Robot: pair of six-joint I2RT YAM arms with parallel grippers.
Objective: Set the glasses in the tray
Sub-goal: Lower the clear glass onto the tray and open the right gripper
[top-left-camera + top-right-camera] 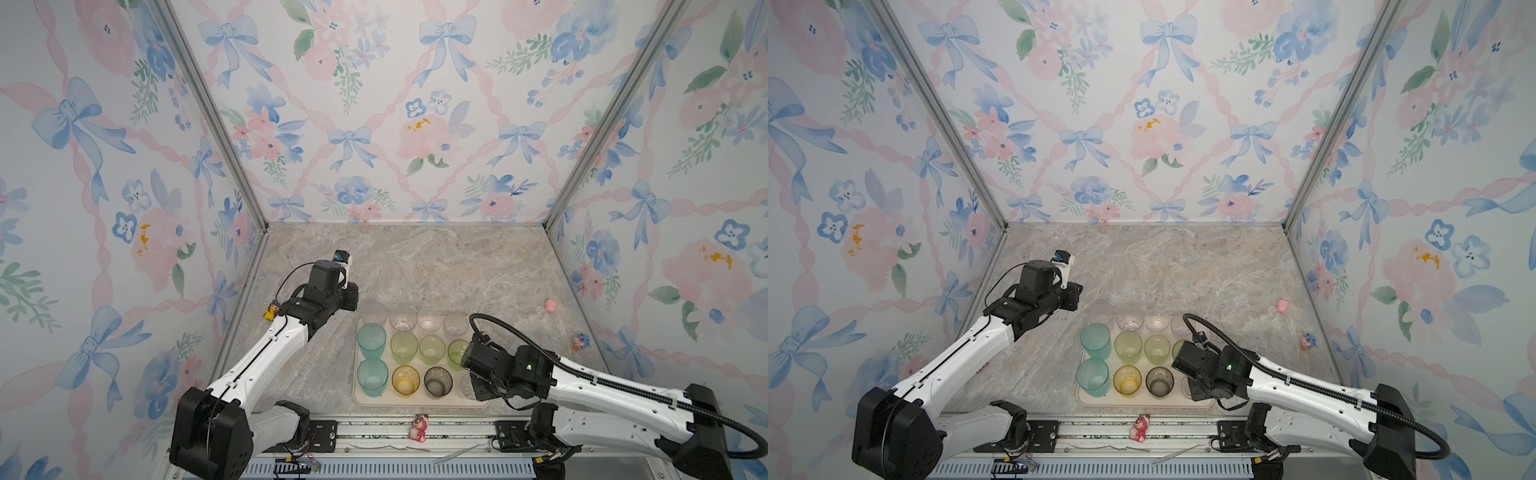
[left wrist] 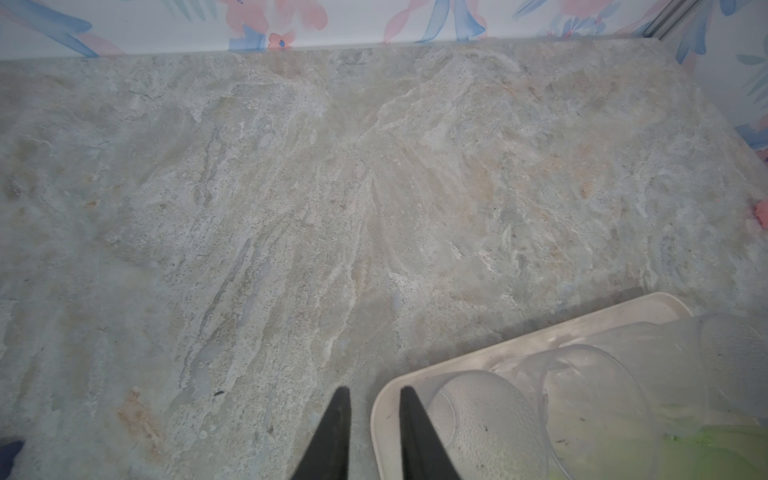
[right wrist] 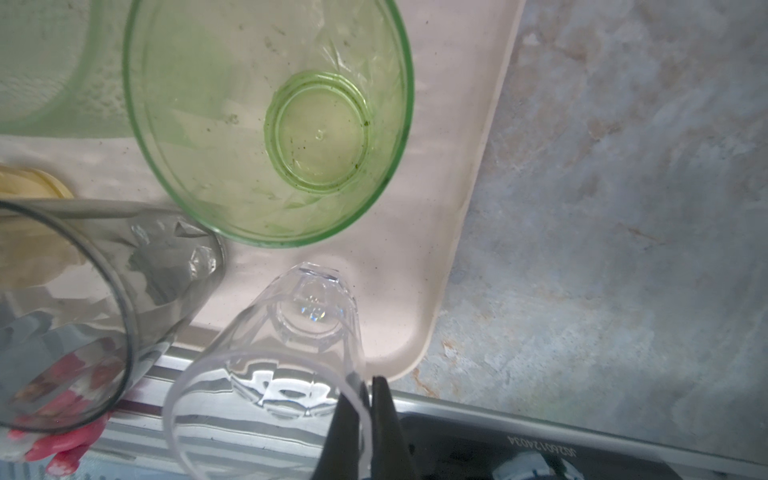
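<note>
Next, I let go of the clear glass with my right gripper in the tray's near corner (image 1: pixel 468 389) (image 3: pixel 318 310) beside the grey glass.
The cream tray (image 1: pixel 415 402) lies at the table's front middle, seen in both top views (image 1: pixel 1142 402). On it stand two teal glasses (image 1: pixel 372 340), three green ones (image 1: pixel 404 347), a yellow one (image 1: pixel 405 379), a grey one (image 1: pixel 438 381) and several clear ones (image 1: pixel 403 318) along the back. My right gripper (image 3: pixel 368 415) is shut on the rim of a clear glass (image 3: pixel 291 353) that stands in the tray's near right corner beside a green glass (image 3: pixel 270 124). My left gripper (image 2: pixel 374 436) hangs open and empty over the tray's far left corner (image 2: pixel 382 415).
A yellow duck toy (image 1: pixel 270 312) sits by the left arm. A pink toy (image 1: pixel 551 306) and a small figurine (image 1: pixel 579 341) lie near the right wall. A pink bear figure (image 1: pixel 417 428) stands on the front rail. Patterned walls close in three sides.
</note>
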